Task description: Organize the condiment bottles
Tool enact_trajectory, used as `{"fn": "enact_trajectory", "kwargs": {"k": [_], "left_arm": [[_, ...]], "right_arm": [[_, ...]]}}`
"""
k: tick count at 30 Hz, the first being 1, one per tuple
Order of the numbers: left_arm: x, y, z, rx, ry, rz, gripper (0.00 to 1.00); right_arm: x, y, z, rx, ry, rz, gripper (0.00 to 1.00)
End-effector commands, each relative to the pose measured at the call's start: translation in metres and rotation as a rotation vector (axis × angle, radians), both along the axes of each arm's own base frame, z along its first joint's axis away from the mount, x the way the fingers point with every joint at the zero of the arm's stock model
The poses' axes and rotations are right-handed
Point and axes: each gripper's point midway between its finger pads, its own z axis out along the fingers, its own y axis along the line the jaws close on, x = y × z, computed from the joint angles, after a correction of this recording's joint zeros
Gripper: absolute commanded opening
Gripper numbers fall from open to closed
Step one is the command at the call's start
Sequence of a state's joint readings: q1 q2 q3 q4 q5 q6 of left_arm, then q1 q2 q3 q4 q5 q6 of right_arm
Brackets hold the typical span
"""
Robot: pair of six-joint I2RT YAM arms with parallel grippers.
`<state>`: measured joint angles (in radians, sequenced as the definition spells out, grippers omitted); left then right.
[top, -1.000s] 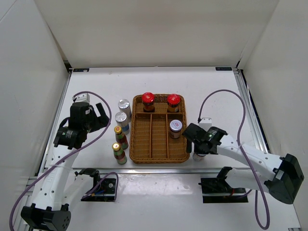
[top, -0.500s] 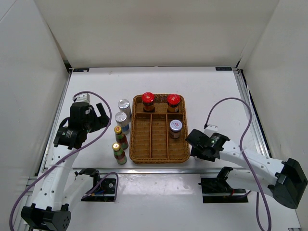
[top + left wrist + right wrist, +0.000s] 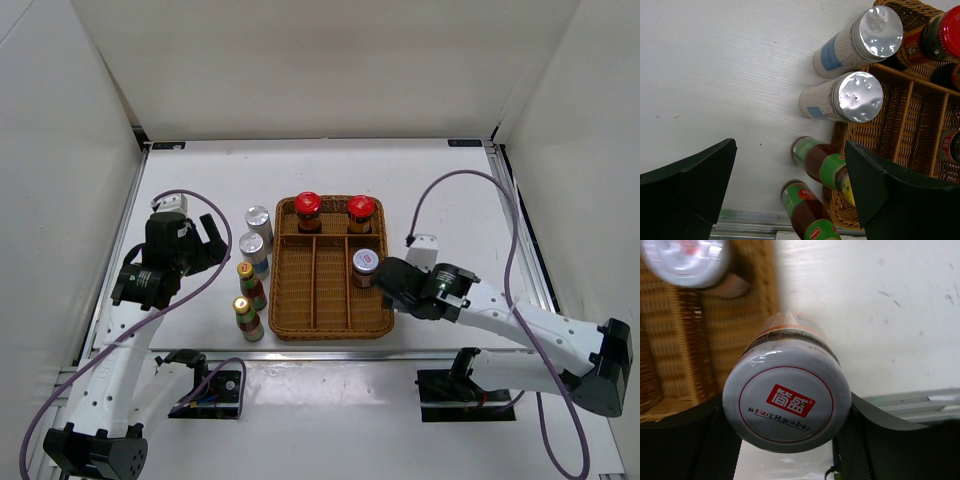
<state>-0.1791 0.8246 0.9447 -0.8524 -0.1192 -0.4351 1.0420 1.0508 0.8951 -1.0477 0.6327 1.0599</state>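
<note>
The short jar will go down from my right gripper into the wicker tray (image 3: 363, 313) (image 3: 729, 351), just in front of the other silver-lidded jar.
My right gripper (image 3: 786, 412) is shut on a short jar (image 3: 786, 402) with a silver lid and a red logo. It holds the jar just off the right edge of the wicker tray (image 3: 315, 305). In the top view the right gripper (image 3: 395, 287) hides that jar. A second silver-lidded jar (image 3: 366, 262) and two red-capped bottles (image 3: 307, 206) (image 3: 361, 208) stand in the tray. Left of the tray stand two tall silver-capped bottles (image 3: 857, 96) (image 3: 881, 24) and two slim dark yellow-capped bottles (image 3: 822, 162) (image 3: 807, 215). My left gripper (image 3: 790, 147) hangs open above and left of them, holding nothing.
The tray's left and middle long front compartments (image 3: 316, 285) hold nothing. The metal rail at the table's near edge (image 3: 920, 402) runs just in front of the held jar. Purple cables loop over both arms.
The right gripper has shut on the jar and carried it left, up to the tray's right edge. The left arm has not moved.
</note>
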Motion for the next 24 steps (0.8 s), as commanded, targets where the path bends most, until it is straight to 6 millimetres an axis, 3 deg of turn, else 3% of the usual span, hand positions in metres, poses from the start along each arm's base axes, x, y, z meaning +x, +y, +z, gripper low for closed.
{"fn": "enact_trajectory", "kwargs": {"k": [1, 5, 11, 18, 19, 22, 24], "left_arm": [[0.003, -0.003, 0.008, -0.011, -0.029, -0.014, 1.0], [0.003, -0.003, 0.008, -0.011, -0.029, -0.014, 1.0], [0.003, -0.003, 0.008, -0.011, -0.029, -0.014, 1.0], [0.002, -0.002, 0.01, -0.007, -0.04, -0.007, 1.0], [0.002, -0.002, 0.01, -0.007, -0.04, -0.007, 1.0], [0.002, -0.002, 0.01, -0.007, -0.04, -0.007, 1.0], [0.002, -0.002, 0.01, -0.007, -0.04, -0.007, 1.0]], "right_arm": [[0.022, 0.027, 0.04, -0.004, -0.149, 0.085, 0.0], [0.02, 0.071, 0.044, 0.004, -0.136, 0.214, 0.0], [0.016, 0.116, 0.017, 0.003, -0.043, 0.372, 0.0], [0.031, 0.108, -0.009, 0.118, 0.114, 0.332, 0.09], [0.024, 0.106, -0.014, 0.12, 0.14, 0.351, 0.1], [0.025, 0.112, -0.015, 0.145, 0.143, 0.385, 0.29], [0.02, 0.113, -0.025, 0.136, 0.178, 0.418, 0.31]]}}
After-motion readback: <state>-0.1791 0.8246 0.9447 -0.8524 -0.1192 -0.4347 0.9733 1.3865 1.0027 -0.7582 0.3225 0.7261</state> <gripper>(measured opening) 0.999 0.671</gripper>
